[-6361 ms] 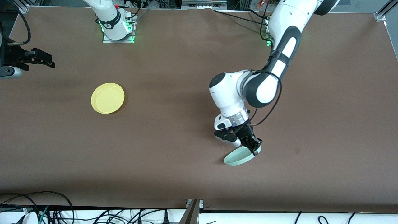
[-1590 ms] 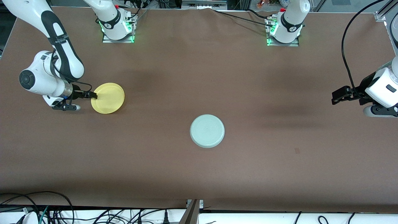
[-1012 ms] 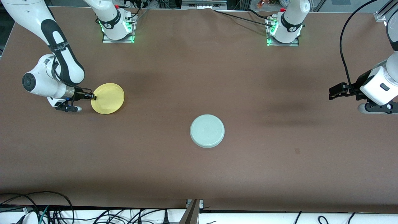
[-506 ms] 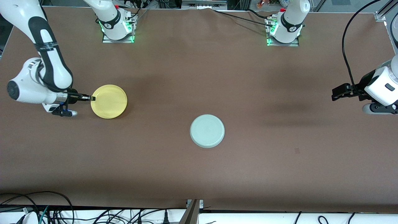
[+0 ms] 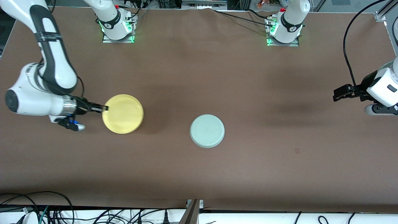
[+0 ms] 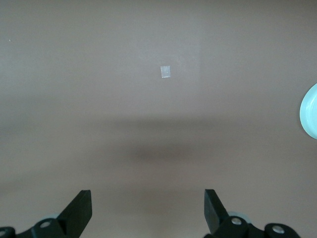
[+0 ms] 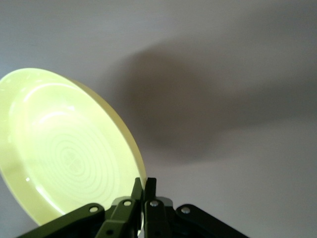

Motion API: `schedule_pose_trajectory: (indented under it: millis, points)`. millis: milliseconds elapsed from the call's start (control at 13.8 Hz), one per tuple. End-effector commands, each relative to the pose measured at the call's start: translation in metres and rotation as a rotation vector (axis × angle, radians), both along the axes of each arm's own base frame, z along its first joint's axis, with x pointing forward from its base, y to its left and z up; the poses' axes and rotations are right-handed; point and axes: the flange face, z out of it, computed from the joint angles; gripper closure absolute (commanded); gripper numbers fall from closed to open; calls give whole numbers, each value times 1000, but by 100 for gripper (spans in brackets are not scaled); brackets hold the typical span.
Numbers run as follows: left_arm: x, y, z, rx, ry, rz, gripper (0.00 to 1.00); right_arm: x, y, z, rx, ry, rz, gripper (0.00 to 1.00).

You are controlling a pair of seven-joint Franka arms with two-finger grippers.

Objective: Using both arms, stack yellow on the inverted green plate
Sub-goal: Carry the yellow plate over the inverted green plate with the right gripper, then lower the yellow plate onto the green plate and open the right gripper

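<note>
The yellow plate, still hanging above the brown cloth, will be let go by my right gripper on the green plate's ringed bottom side (image 5: 212,128), a little toward my left gripper.
The yellow plate (image 5: 123,114) hangs above the table toward the right arm's end, its shadow on the brown cloth beneath. My right gripper (image 5: 105,108) is shut on its rim; in the right wrist view the two black fingers pinch the plate's edge (image 7: 144,184) and the plate (image 7: 64,148) shows concentric rings. The green plate (image 5: 207,130) lies near the table's middle; a sliver of the green plate (image 6: 310,111) shows in the left wrist view. My left gripper (image 5: 335,94) waits open over the left arm's end of the table, its fingers (image 6: 81,210) wide apart with nothing between.
Brown cloth covers the table (image 5: 199,174). The two arm bases (image 5: 117,29) (image 5: 283,32) stand along the edge farthest from the front camera. Cables (image 5: 46,208) lie off the table's near edge. A small pale patch (image 6: 165,71) marks the cloth.
The right gripper has shut on the yellow plate's rim, lifted it off the cloth and carried it toward the green plate. The left arm has let go of the green plate, risen and moved back to its end of the table.
</note>
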Motion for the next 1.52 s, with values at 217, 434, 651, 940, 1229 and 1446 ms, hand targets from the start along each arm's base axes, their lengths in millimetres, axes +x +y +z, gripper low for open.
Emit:
schedule_pose_trajectory:
  millis: [217, 434, 651, 940, 1229, 1446]
  points:
    - [4, 0, 5, -40, -10, -8, 0, 33, 184, -32, -53, -33, -219, 100]
    - [4, 1, 5, -39, -9, -9, 0, 14, 291, -66, -26, -158, -370, 100]
    - [5, 1, 4, -41, -7, -7, 0, -27, 365, -82, -5, -194, -331, 100]
    - [5, 1, 3, -41, -6, -7, 0, -43, 380, -98, -23, -191, -289, 88]
    - [5, 1, 4, -41, -7, -7, 0, -28, 363, -84, -34, -219, -307, 0]
    - [5, 1, 4, -41, -7, -7, 0, -13, 336, -42, -72, -211, -312, 0]
